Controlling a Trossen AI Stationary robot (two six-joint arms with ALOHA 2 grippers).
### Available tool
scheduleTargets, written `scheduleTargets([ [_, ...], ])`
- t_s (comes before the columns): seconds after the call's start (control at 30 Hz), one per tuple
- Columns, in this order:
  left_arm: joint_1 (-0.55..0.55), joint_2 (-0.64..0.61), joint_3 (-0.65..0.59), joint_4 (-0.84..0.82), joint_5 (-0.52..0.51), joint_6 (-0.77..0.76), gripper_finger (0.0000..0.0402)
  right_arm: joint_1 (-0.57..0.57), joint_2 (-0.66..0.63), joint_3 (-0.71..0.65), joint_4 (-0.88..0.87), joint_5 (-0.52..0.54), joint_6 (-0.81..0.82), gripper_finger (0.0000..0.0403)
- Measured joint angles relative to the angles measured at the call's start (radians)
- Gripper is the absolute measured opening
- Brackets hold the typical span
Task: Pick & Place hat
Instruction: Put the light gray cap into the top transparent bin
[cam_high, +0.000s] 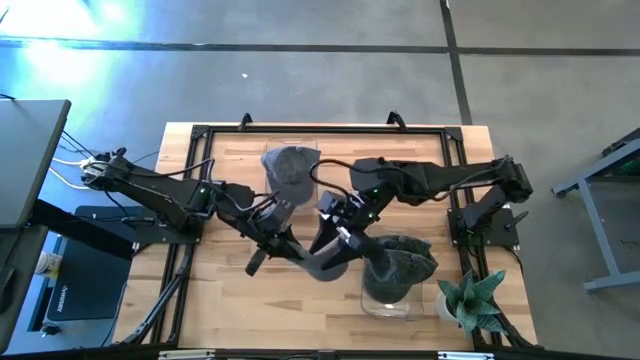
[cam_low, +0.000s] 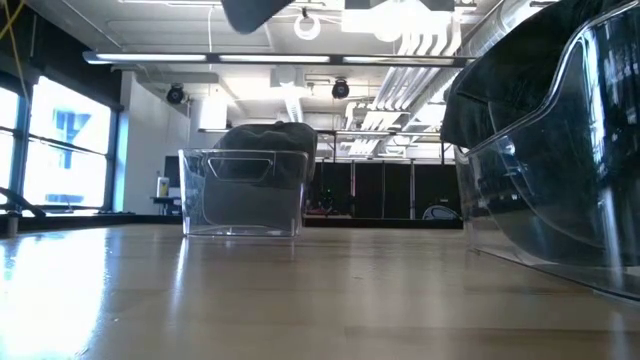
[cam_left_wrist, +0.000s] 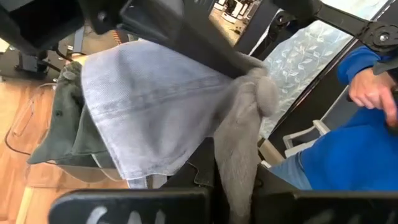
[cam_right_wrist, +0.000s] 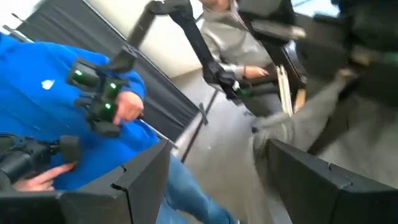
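Note:
Next, my right gripper takes hold of its free side (cam_high: 338, 270) to straighten the grey hat before the far bin, because the hat hangs crooked from a bunched fold in my left gripper.
A grey hat (cam_high: 322, 264) hangs in the air between my two grippers, above the middle of the table; in the low view only its dark underside (cam_low: 250, 10) shows at the top edge. My left gripper (cam_high: 280, 243) is shut on it. My right gripper (cam_high: 335, 232) stands open right beside it; in its own wrist view (cam_right_wrist: 217, 158) the fingers are wide apart. A second grey hat (cam_high: 290, 168) lies in a clear bin (cam_high: 268, 185) at the far side. A dark green hat (cam_high: 402, 262) lies in a clear bin (cam_high: 392, 300) at the near right. My left gripper (cam_left_wrist: 233, 196) pinches a bunched fold (cam_left_wrist: 239, 155) of the grey hat between its two fingers. The hat is lifted clear of the table, and its wide panel (cam_left_wrist: 149, 106) spreads away from the hold. My right gripper has one finger (cam_left_wrist: 186, 40) lying across the hat's wide panel near the bunched part (cam_left_wrist: 261, 87). Its fingers are apart, and I cannot tell whether a finger is inside the hat.
A potted plant (cam_high: 470, 300) stands at the table's near right corner, beside the near bin. A black frame (cam_high: 300, 128) runs along the table's edges. A person in a blue top (cam_right_wrist: 43, 93) is close in front of the table.

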Motion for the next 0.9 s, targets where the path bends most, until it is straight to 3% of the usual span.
scheduleTargets([
  [0.13, 0.000, 0.000, 0.000, 0.001, 0.006, 0.000, 0.0005, -0.003, -0.001, 0.000, -0.124, 0.079, -0.086, 0.0263],
  [0.3, 0.000, -0.011, 0.000, 0.027, 0.032, 0.002, 0.0005, 0.009, 0.004, 0.000, -0.250, 0.171, -0.313, 0.0263],
  [0.57, 0.000, -0.010, 0.000, 0.024, 0.055, 0.027, 0.0005, 0.023, 0.038, 0.000, -0.272, 0.145, -0.491, 0.0245],
  [0.67, 0.000, -0.022, 0.000, 0.017, 0.079, 0.028, 0.0005, 0.023, 0.038, 0.000, -0.285, 0.093, -0.487, 0.0198],
  [0.83, 0.000, -0.040, -0.001, 0.015, 0.117, 0.027, 0.0005, 0.023, 0.023, 0.000, -0.230, -0.058, -0.412, 0.0052],
  [0.9, 0.000, -0.044, 0.001, 0.031, 0.133, 0.026, 0.0005, 0.027, 0.020, 0.000, -0.181, -0.092, -0.411, 0.0015],
])
